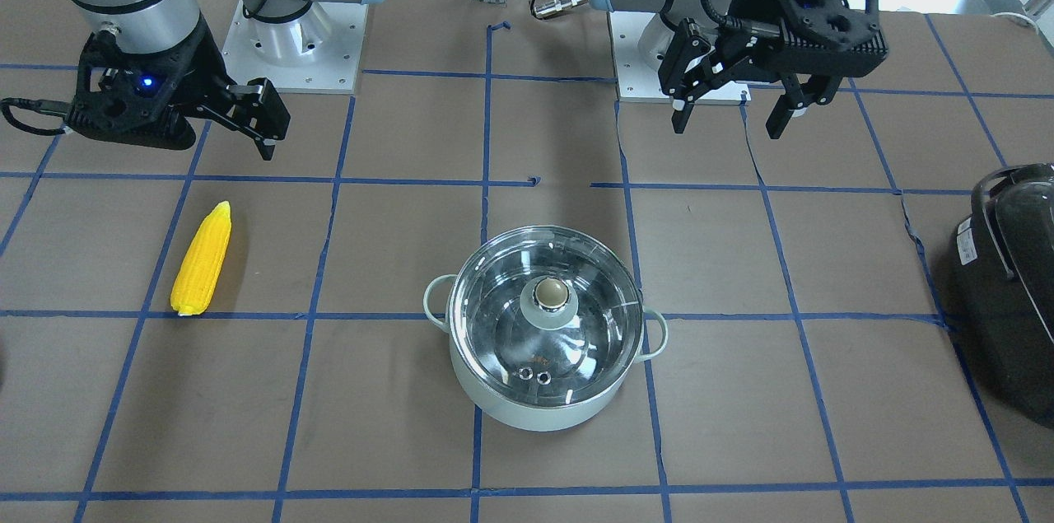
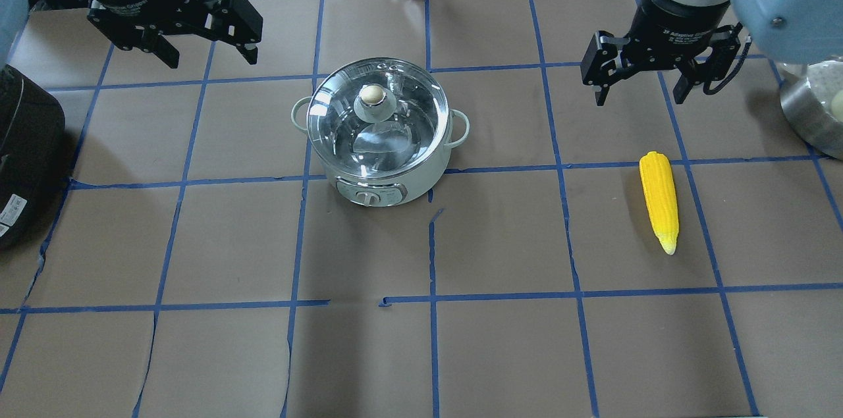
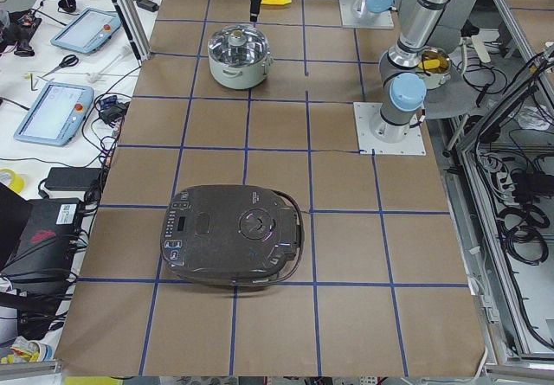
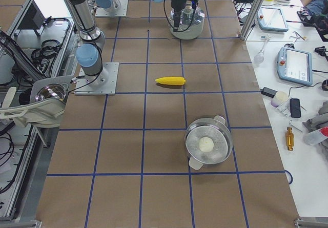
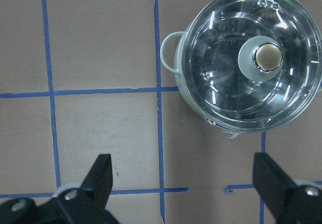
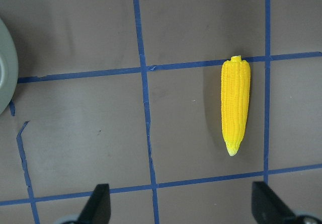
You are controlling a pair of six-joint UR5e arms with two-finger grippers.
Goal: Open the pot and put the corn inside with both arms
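Note:
Next, I close my left gripper on the beige knob (image 1: 551, 294) (image 5: 268, 57) of the glass lid, because the pot needs to be opened for the corn.
The mint-green pot (image 1: 494, 403) stands mid-table with its glass lid (image 1: 494, 301) on and the beige knob (image 1: 550, 291) on top. It also shows in the overhead view (image 2: 372, 193) and the left wrist view (image 5: 173, 53). The yellow corn (image 1: 202, 259) lies flat on the table, apart from the pot, and shows in the overhead view (image 2: 660, 201) and the right wrist view (image 6: 235, 110). My left gripper (image 2: 207, 52) hovers open and empty, beyond and to the left of the pot. My right gripper (image 2: 640, 92) hovers open and empty just beyond the corn's blunt end.
A large black appliance (image 2: 26, 155) sits at the table's left end. A steel pot (image 4: 207, 146) holding a white thing stands at the right end. Blue tape lines grid the brown table. Cables and devices lie beyond the far edge.

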